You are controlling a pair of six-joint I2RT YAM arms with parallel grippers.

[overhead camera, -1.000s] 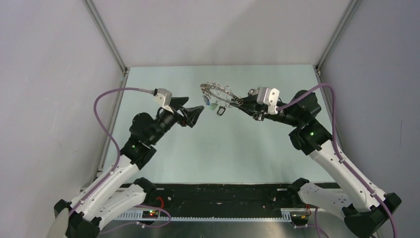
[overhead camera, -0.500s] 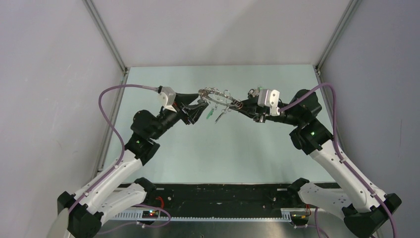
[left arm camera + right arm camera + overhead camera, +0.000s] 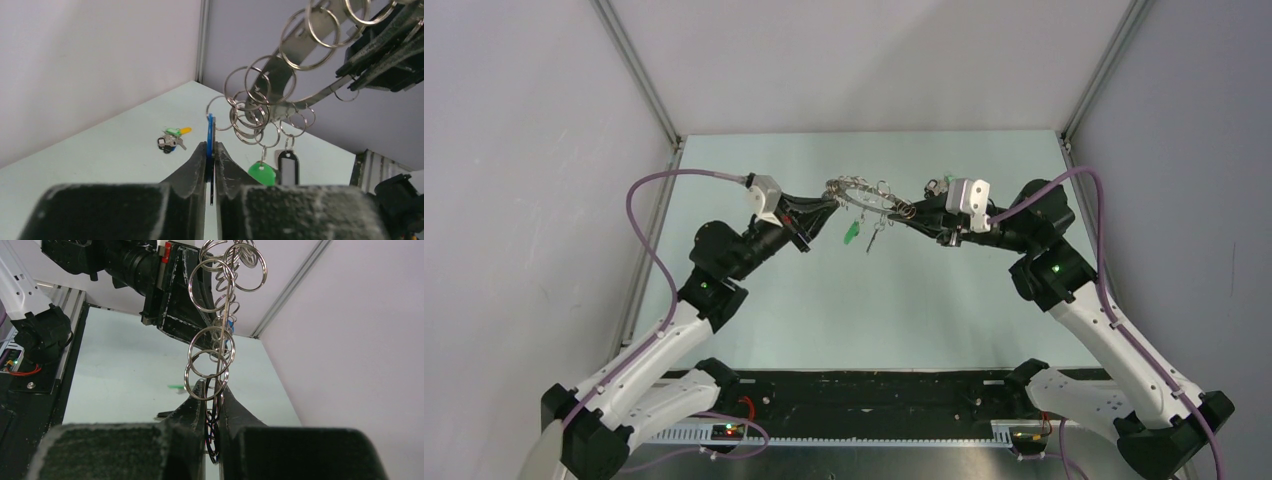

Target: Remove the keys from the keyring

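Note:
The robot's right gripper pinches the end of the keyring far from the blue key tag, so it should open and take the small split ring (image 3: 220, 113) next to that tag.
The keyring (image 3: 864, 193), a thin silver band fringed with small split rings, hangs in the air between both arms. My right gripper (image 3: 910, 212) is shut on its right end; in the right wrist view the jaws (image 3: 214, 386) pinch the band and a few dark rings. My left gripper (image 3: 831, 207) is shut on a blue key (image 3: 210, 131) tag that hangs from the keyring's (image 3: 280, 75) left end. A green key (image 3: 262, 174) tag and a black tag (image 3: 288, 165) dangle below, just right of my left fingers (image 3: 192, 167). The green one also shows from above (image 3: 851, 233).
A small clump of loose coloured-headed keys (image 3: 170, 139) lies on the pale green table (image 3: 874, 310) near the far corner. White walls and aluminium posts (image 3: 636, 70) close in the table at the left, back and right.
My left gripper has reached forward to the keyring's left end and shut on the blue key tag. The right gripper has kept its hold, and the ring has levelled slightly.

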